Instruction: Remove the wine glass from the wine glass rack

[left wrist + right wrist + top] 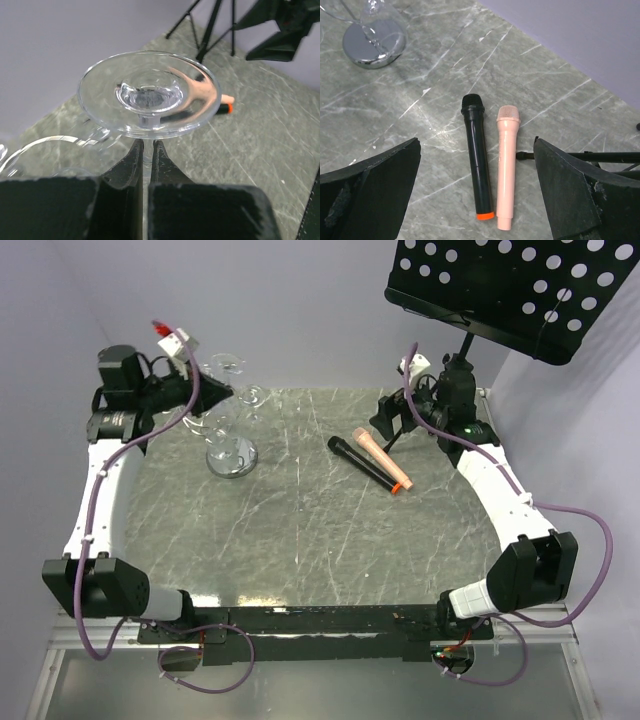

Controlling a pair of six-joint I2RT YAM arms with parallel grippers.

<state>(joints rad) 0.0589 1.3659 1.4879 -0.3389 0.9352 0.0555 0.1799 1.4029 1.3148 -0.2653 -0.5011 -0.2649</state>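
Note:
I need to release the wine glass from my left gripper into my right gripper, in the air (pixel 332 428) by the head of the black microphone.
The clear wine glass (pixel 150 92) hangs foot-up at the top of the chrome wine glass rack (pixel 231 458), at the table's back left. My left gripper (pixel 145 150) is shut on the glass's thin stem just under its round foot. In the top view this gripper (pixel 215 392) is level with the rack's curled arms, with the glass foot (pixel 228 366) beside it. I cannot tell whether the glass still rests on an arm. My right gripper (pixel 477 145) is open and empty, hovering over two microphones. The rack's mirror base also shows in the right wrist view (pixel 374 45).
A black microphone (pixel 477 160) and a pink microphone (pixel 506 170) lie side by side on the grey marble table (pixel 300 530). A black tripod music stand (pixel 520 280) rises at the back right, with its legs near my right gripper (pixel 392 420).

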